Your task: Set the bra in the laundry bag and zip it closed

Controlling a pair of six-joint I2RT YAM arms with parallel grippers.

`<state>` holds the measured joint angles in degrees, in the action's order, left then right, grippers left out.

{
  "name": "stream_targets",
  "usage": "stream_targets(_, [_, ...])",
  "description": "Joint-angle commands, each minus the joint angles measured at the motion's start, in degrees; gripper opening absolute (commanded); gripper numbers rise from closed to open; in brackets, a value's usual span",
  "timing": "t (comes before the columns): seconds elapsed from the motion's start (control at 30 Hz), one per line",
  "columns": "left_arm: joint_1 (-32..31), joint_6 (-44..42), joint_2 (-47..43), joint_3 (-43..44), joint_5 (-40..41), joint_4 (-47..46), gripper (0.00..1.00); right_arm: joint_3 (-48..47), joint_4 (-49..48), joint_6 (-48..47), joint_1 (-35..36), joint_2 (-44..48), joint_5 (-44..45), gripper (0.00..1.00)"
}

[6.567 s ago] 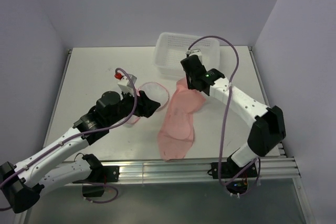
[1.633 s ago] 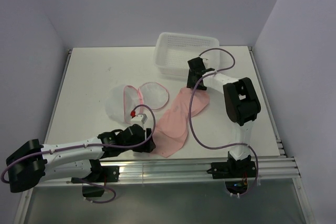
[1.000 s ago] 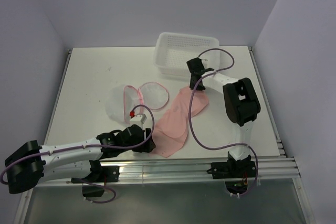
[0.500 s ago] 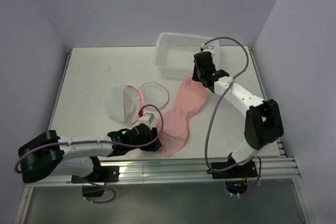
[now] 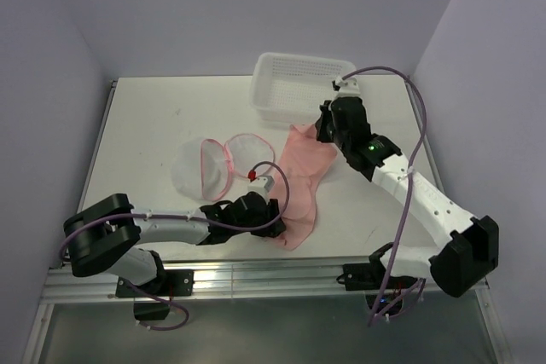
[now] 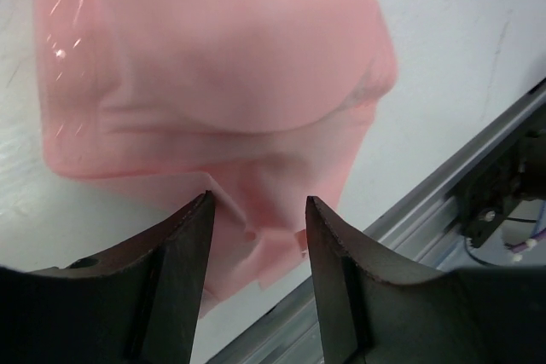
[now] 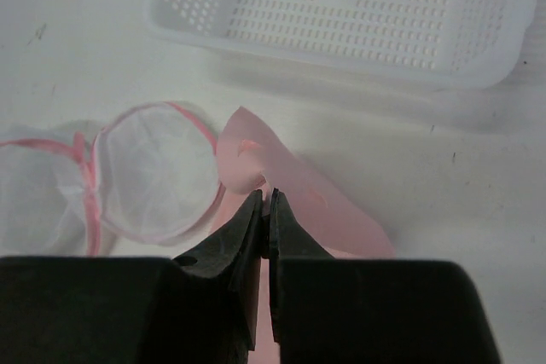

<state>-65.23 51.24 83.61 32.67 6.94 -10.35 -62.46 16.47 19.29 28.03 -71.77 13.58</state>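
Note:
I need to let go of the light-pink bra, now stretched from beside the basket, with my right gripper on the table (image 5: pixel 285 223) between the laundry bag and the metal rail.
The light-pink bra (image 5: pixel 300 183) lies stretched from beside the basket toward the front edge. My right gripper (image 5: pixel 324 132) is shut on its far end, and the wrist view shows the jaws (image 7: pixel 266 204) pinched on a fold of the bra (image 7: pixel 333 210). My left gripper (image 5: pixel 275 215) is open low over the bra's near end, with the fingers (image 6: pixel 183 245) straddling a corner of the bra (image 6: pixel 213 66). The laundry bag (image 5: pixel 220 164) lies open as two mesh halves with a pink rim, left of the bra. It also shows in the right wrist view (image 7: pixel 149 172).
A white perforated basket (image 5: pixel 303 83) stands at the back, just beyond the right gripper; it also shows in the right wrist view (image 7: pixel 341 6). The metal rail (image 5: pixel 281 274) of the table's front edge runs close in front of the left gripper.
My right gripper has pulled the bra's far end up a little. My left gripper has come down to the bra's near end, which has shifted right.

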Motion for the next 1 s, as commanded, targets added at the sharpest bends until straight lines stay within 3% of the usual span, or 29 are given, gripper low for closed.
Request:
stream_targets(0.0, [-0.33, -1.67, -0.29, 3.72, -1.14, -2.75, 0.54, 2.77, 1.29, -0.92, 3.33, 4.87, -1.89, 0.0])
stream_targets(0.33, [1.16, 2.1, -8.63, -1.81, -0.26, -3.88, 0.58, 12.88, 3.57, 4.87, 18.18, 13.4, -0.67, 0.0])
stream_targets(0.43, [1.16, 3.95, -15.13, -6.02, 1.05, -4.42, 0.58, 15.34, 4.09, 7.07, 20.04, 15.42, -0.49, 0.0])
stream_targets(0.63, [2.39, 5.97, -30.59, -9.81, 7.73, 7.42, 0.6, 16.84, 4.45, 12.16, 27.85, 16.84, -0.05, 0.0])
stream_targets(0.73, [3.53, 6.15, -34.03, -10.77, 9.58, 10.17, 0.61, 16.76, 3.84, 14.1, 31.19, 15.61, -0.14, 0.0])
stream_targets(0.83, [5.55, 6.94, -35.71, -13.49, 5.47, 11.58, 0.59, 15.53, 4.62, 14.64, 35.68, 13.94, 3.63, 0.0])
stream_targets(0.97, [4.59, 8.6, -33.26, -17.54, 1.06, 7.81, 0.53, 14.82, 5.33, 13.15, 35.87, 12.27, 7.94, 0.0])
